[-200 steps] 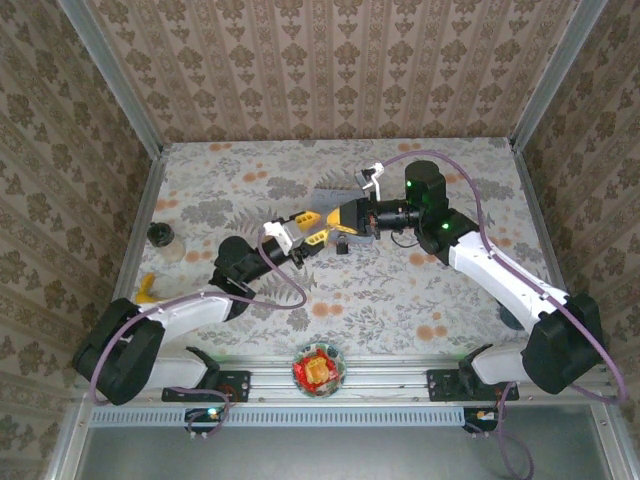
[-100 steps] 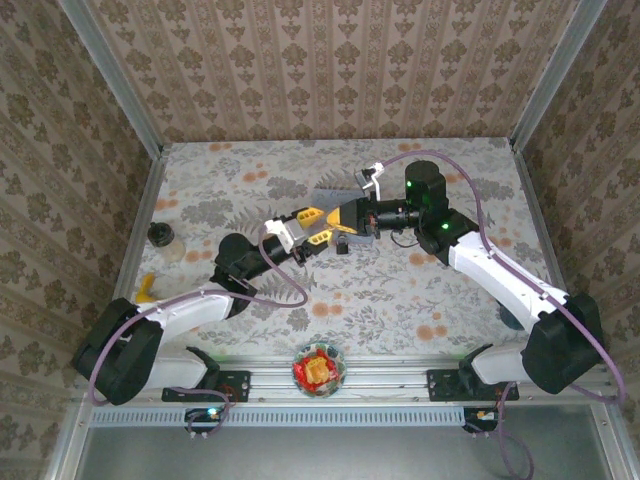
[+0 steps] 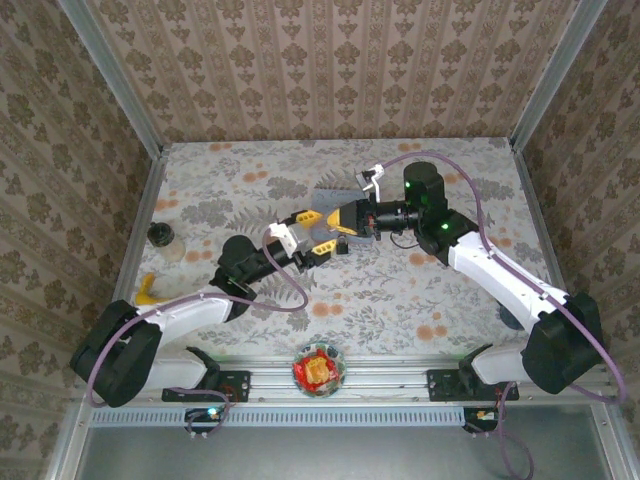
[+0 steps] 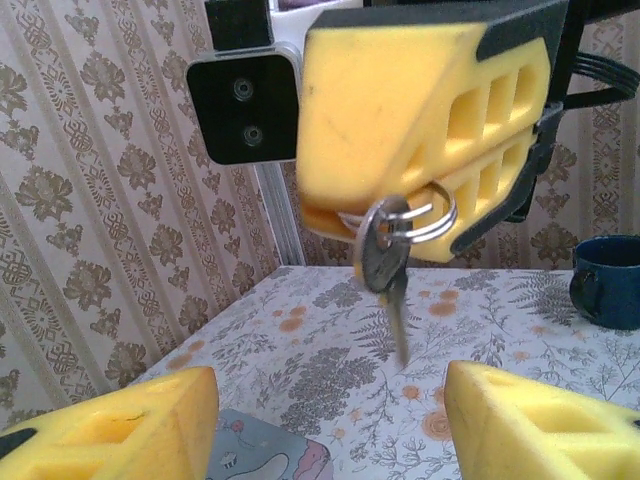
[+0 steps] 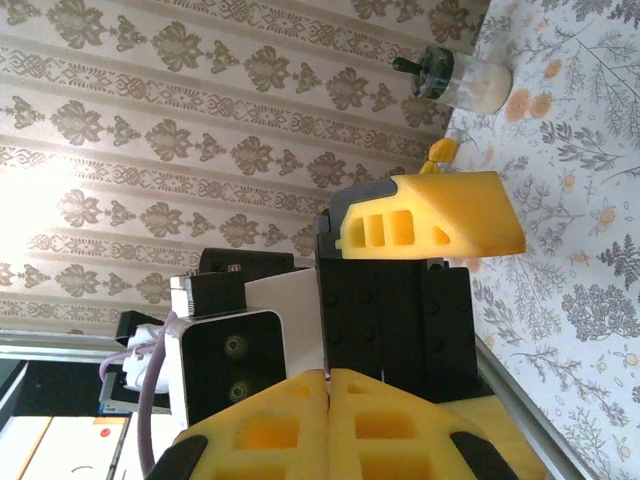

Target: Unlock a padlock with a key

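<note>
My right gripper is holding the key by its split ring, so my left gripper needs to take the blade [image 4: 399, 330], and then my right gripper needs to take the key's head.
My right gripper [image 3: 338, 218] [image 5: 328, 375] hangs over the table's middle. Its yellow fingers [image 4: 400, 110] are shut on a split ring [image 4: 418, 215]. A silvery key [image 4: 385, 268] dangles from that ring, blade down. My left gripper [image 3: 318, 238] [image 4: 330, 430] sits just below and in front of the key. It is open, its two fingertips [image 4: 110, 425] far apart and touching nothing. A tiny black thing on the table just right of the left gripper looks like the padlock [image 3: 343, 247].
A pale blue cartoon tin [image 4: 262, 455] [image 3: 330, 190] lies under the grippers. A dark blue mug [image 4: 608, 282] stands to the right. At the left edge are a small jar [image 3: 163, 238] [image 5: 450, 75] and a yellow piece [image 3: 146, 290]. A bowl of sweets [image 3: 319, 368] sits near the front rail.
My left gripper's jaws have spread wider and it has barely moved. The right gripper stays put with the key hanging from it.
</note>
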Controlling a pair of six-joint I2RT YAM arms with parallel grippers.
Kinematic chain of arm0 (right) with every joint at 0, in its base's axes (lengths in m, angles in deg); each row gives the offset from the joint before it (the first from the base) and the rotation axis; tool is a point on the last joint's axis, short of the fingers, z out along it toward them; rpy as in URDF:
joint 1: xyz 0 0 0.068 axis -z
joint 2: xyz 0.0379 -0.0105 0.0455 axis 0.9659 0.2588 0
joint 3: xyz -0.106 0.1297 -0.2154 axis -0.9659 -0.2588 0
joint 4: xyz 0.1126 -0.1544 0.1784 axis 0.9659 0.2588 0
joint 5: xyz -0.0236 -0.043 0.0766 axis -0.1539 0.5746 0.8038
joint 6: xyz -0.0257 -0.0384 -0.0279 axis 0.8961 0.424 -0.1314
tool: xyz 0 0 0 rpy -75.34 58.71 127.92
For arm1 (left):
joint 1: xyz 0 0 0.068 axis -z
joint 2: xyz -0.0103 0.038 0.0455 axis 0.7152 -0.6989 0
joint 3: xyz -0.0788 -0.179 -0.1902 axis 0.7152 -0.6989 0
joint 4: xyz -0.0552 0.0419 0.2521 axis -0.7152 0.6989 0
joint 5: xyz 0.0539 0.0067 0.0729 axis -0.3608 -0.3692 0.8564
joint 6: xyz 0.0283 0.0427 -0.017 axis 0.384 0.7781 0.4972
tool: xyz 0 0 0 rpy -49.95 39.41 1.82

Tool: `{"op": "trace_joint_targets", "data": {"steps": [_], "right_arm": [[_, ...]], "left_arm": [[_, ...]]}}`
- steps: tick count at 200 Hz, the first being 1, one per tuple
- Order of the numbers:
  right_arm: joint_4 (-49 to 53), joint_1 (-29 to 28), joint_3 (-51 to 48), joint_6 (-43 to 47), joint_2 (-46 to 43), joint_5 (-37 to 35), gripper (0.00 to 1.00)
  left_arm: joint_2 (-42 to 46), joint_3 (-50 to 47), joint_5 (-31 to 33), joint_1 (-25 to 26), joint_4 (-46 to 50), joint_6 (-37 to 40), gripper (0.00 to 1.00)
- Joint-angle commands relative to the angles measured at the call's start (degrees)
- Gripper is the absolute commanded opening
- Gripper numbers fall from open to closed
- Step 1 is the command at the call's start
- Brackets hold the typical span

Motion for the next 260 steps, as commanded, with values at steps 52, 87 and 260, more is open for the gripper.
{"op": "trace_joint_targets", "data": {"steps": [52,87,260], "right_arm": [[2.02,-1.08,0.1,2.24,-0.84,-2.25,0.0],[2.47,-1.16,0.06,2.45,-0.64,-2.65,0.0],[3.17,-1.24,0.83,2.99,0.75,-3.51,0.0]], "left_arm": [[-1.83,0.11,6.21,3.06,-6.24,-1.55,0.56],[-1.87,-0.55,9.28,3.63,-8.29,-1.28,0.49],[3.82,-2.24,9.4,3.89,-0.16,2.23,0.07]]}}
